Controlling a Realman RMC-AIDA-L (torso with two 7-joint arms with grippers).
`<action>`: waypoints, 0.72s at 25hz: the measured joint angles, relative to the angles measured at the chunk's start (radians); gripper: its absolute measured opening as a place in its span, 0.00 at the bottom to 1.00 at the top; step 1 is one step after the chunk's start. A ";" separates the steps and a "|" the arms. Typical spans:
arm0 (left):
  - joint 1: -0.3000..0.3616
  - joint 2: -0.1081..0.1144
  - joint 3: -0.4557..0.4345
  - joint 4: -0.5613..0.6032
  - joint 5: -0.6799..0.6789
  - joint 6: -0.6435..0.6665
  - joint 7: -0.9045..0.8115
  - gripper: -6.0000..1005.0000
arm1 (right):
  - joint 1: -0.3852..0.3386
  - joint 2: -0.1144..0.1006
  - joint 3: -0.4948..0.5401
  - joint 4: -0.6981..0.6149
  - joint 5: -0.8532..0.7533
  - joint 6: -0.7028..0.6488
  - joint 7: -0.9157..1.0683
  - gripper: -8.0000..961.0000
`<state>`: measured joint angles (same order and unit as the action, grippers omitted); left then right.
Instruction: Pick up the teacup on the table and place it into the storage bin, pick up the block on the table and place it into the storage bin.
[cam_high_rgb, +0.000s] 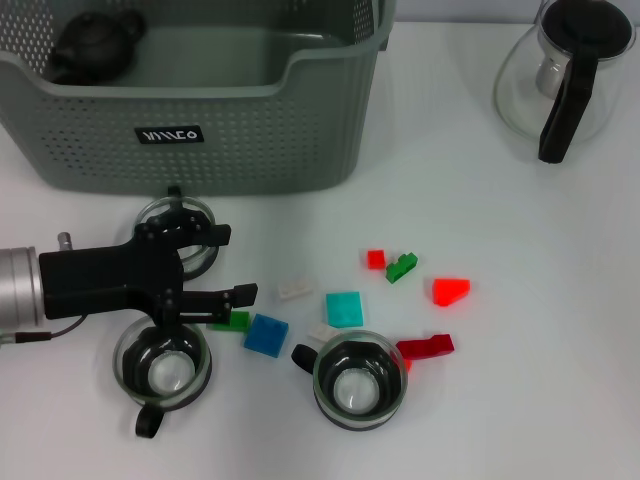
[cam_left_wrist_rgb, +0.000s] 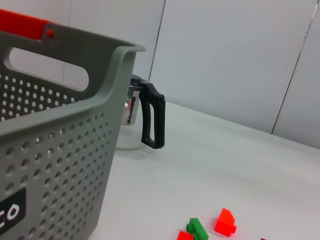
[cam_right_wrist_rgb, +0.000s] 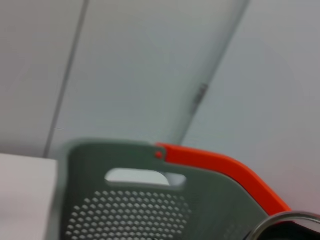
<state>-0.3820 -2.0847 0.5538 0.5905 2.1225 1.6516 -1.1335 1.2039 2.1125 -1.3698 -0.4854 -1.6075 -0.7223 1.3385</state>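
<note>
I should release the glass teacup with my right gripper inside the storage bin (cam_high_rgb: 236, 77), just behind the bin's low front rim.
The grey-green storage bin (cam_high_rgb: 200, 110) stands at the back left, with a dark teapot (cam_high_rgb: 95, 45) inside it. Three glass teacups are on the table: one (cam_high_rgb: 190, 215) partly hidden under my left gripper, one (cam_high_rgb: 162, 365) at the front left, and one (cam_high_rgb: 358, 380) at the front centre. Small blocks lie scattered: blue (cam_high_rgb: 266, 334), teal (cam_high_rgb: 344, 308), green (cam_high_rgb: 402, 266), red (cam_high_rgb: 450, 291). My left gripper (cam_high_rgb: 232, 265) is open and empty, pointing right, low over the table between the two left cups. The right gripper is out of view.
A glass pitcher (cam_high_rgb: 565, 75) with a black handle stands at the back right. It also shows in the left wrist view (cam_left_wrist_rgb: 152, 120), beside the bin wall (cam_left_wrist_rgb: 60, 150). The right wrist view shows the bin (cam_right_wrist_rgb: 130, 210) with an orange edge (cam_right_wrist_rgb: 225, 167).
</note>
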 joint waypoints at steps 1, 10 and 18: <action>0.000 0.000 0.000 0.000 0.000 0.000 0.000 0.87 | 0.000 0.001 -0.014 0.014 0.023 0.023 -0.021 0.09; 0.000 0.000 0.000 -0.013 -0.002 -0.001 0.006 0.87 | -0.009 0.003 -0.121 0.069 0.101 0.099 -0.038 0.09; 0.000 0.000 0.000 -0.022 -0.001 -0.003 0.006 0.87 | -0.027 0.000 -0.121 0.085 0.122 0.091 -0.027 0.10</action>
<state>-0.3820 -2.0847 0.5538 0.5688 2.1217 1.6481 -1.1275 1.1772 2.1128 -1.4908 -0.4005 -1.4853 -0.6313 1.3112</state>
